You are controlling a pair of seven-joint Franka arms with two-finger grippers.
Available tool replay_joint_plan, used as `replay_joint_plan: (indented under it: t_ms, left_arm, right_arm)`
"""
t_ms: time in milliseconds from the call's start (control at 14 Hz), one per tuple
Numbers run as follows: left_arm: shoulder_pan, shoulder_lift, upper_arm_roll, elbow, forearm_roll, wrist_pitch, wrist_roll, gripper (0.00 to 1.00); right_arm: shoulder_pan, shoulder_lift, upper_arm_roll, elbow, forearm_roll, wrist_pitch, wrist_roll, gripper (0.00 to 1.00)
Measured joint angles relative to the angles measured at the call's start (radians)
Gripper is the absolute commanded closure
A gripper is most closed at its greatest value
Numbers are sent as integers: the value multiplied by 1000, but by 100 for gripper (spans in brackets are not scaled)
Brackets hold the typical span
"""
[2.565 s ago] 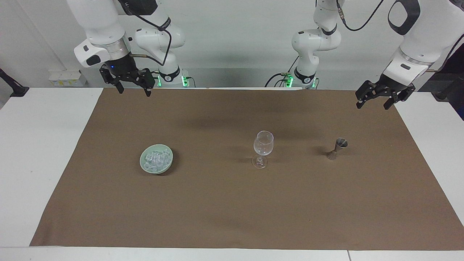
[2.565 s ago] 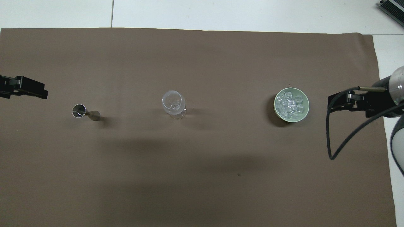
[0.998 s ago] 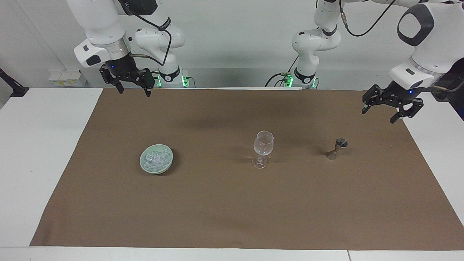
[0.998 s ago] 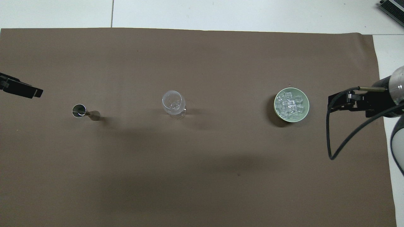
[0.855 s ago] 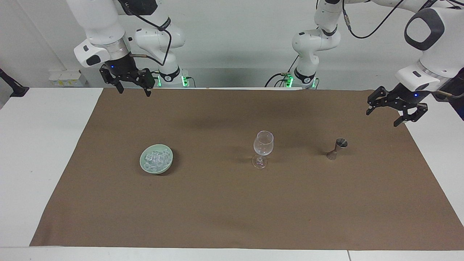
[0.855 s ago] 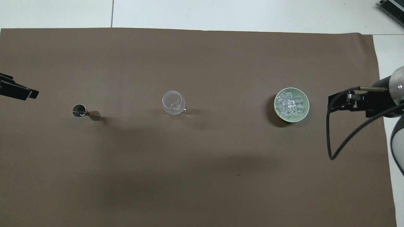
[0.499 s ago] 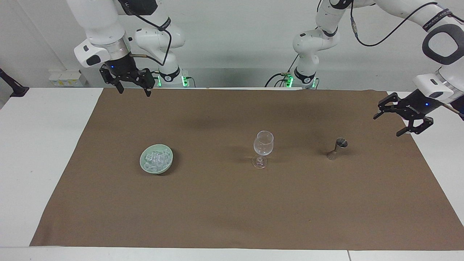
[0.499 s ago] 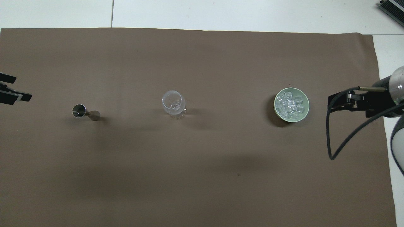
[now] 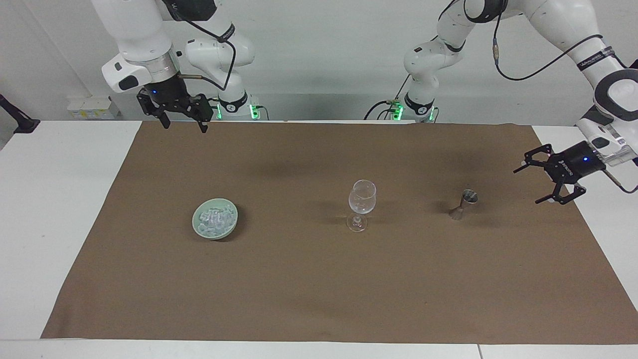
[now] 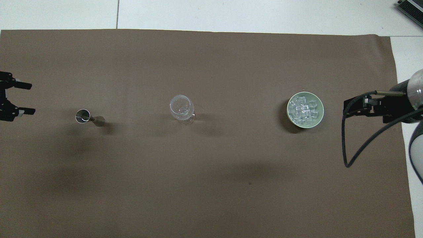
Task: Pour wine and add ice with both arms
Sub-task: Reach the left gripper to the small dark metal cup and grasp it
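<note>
The small metal jigger has a narrow middle below its open top cup. Next, my left gripper will go to the small metal jigger's narrow middle (image 10: 92,118) and close there.
The ice (image 9: 215,217) is heaped in a pale green bowl (image 9: 215,235) toward the right arm's end of the table; the ice (image 10: 302,109) and bowl (image 10: 321,111) also show in the overhead view. A clear stemmed glass (image 9: 362,203) (image 10: 181,107) stands mid-table. A small metal jigger (image 9: 463,204) (image 10: 84,116) stands toward the left arm's end. My left gripper (image 9: 530,185) (image 10: 29,98) is open and empty, turned sideways low over the cloth's edge, level with the jigger and apart from it. My right gripper (image 9: 184,126) (image 10: 345,107) is open and empty, waiting raised over the cloth's edge at its own end.
A brown cloth (image 9: 319,289) covers most of the white table (image 9: 55,199). A black cable (image 10: 360,145) hangs from the right arm near the bowl.
The left arm has swung outward and down, turning its open gripper sideways to face the jigger. The right arm, glass, jigger and bowl have not moved.
</note>
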Motion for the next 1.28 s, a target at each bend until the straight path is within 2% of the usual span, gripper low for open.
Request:
replay_joint_plan:
  t_ms: [428, 855, 1283]
  left_arm:
    - [40, 137, -1, -23, -192, -54, 246, 0]
    - [80, 300, -8, -26, -312, -153, 477, 0]
    - [140, 395, -55, -31, -414, -230, 611, 0]
  right_arm:
    - [0, 0, 0, 0, 0, 0, 0, 0]
    - [0, 0, 0, 0, 0, 0, 0, 0]
    - [0, 0, 0, 0, 0, 0, 0, 0]
